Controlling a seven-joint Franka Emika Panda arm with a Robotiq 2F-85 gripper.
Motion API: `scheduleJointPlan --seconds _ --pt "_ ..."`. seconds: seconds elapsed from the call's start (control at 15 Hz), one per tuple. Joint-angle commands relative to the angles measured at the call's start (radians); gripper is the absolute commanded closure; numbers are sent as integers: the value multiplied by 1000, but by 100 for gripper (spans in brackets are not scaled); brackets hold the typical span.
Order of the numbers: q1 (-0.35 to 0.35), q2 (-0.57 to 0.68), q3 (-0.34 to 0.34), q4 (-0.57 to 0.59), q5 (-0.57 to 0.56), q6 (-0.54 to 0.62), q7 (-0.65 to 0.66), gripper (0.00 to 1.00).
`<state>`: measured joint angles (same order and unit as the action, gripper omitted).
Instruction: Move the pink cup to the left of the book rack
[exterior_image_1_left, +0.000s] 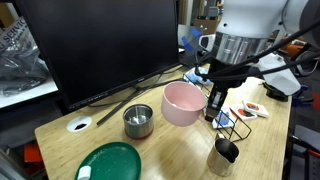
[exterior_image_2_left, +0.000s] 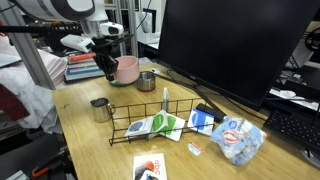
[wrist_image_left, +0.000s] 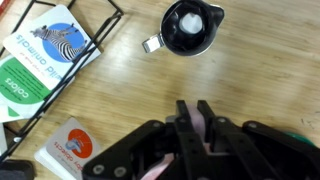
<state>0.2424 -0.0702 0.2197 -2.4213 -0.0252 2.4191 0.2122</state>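
The pink cup is to go on the table (exterior_image_1_left: 186, 119) between the steel pot and the black book rack. Next, I put it down there with my gripper.
The pink cup (exterior_image_1_left: 183, 103) is a wide pale-pink bowl near the monitor's foot; it also shows in an exterior view (exterior_image_2_left: 127, 70). My gripper (exterior_image_1_left: 215, 100) (exterior_image_2_left: 108, 70) is shut on its rim, and in the wrist view a strip of the pink wall (wrist_image_left: 198, 125) sits between the fingers (wrist_image_left: 193, 108). The cup hangs in the gripper well above the table. The black wire book rack (exterior_image_2_left: 170, 104) lies low on the table beside the cup; parts of it show in the other exterior view (exterior_image_1_left: 236, 127) and in the wrist view (wrist_image_left: 95, 45).
A small steel pot (exterior_image_1_left: 138, 121) (exterior_image_2_left: 147, 80) stands next to the cup. A steel pitcher (exterior_image_1_left: 224, 155) (exterior_image_2_left: 100, 109) (wrist_image_left: 190, 28) stands near the rack's end. A green plate (exterior_image_1_left: 110, 162) lies at the table front. A large monitor (exterior_image_1_left: 100, 40) stands behind. Books (wrist_image_left: 40, 60) lie in the rack.
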Motion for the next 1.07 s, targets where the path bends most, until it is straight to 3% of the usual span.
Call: scheduleJointPlan --seconds 0.0,0.53,0.6,0.67,1.0 --pt "-26 -17 -2 -11 8 -29 108 96" --pt "-58 32 -22 -13 77 95 350 96" --pt "-58 38 -22 -10 64 113 366 96" --pt "-55 31 -24 -10 61 72 327 85" --pt "-55 40 -24 -11 60 97 357 85"
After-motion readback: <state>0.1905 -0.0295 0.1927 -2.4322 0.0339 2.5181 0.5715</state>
